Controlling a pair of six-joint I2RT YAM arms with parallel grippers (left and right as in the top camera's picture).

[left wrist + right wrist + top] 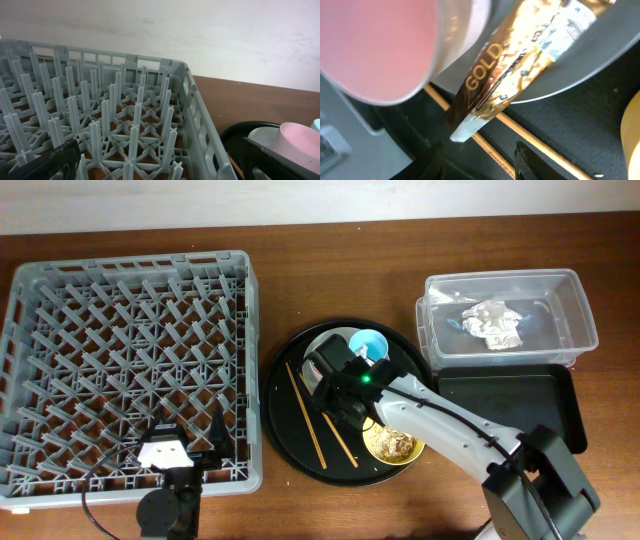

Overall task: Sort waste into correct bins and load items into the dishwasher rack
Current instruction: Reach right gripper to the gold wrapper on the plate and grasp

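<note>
I need to move over the plate and grip the wrapper farther (525, 50) along, as my right gripper's fingers straddle a chopstick just short of the wrapper's tip.
The grey dishwasher rack (130, 360) fills the left and also shows in the left wrist view (120, 115). My left gripper (188, 427) hangs open and empty over the rack's front edge (160, 167). My right gripper (326, 370) is open (482, 162), low over the round black tray, just short of the gold-brown wrapper strip (515, 65). The wrapper lies on the white plate (600, 55) beside the pink cup (375, 45). One chopstick (520, 132) passes between the fingers. The blue cup (370, 342) and the yellow bowl (392, 446) with food scraps also sit on that tray.
The round black tray (285, 405) holds the two chopsticks (305, 415). The clear tub (570, 310) at the back right holds the crumpled paper wad (495, 323). The shallow black rectangular tray (510, 400) lies in front of it. The pink cup also shows in the left wrist view (300, 145).
</note>
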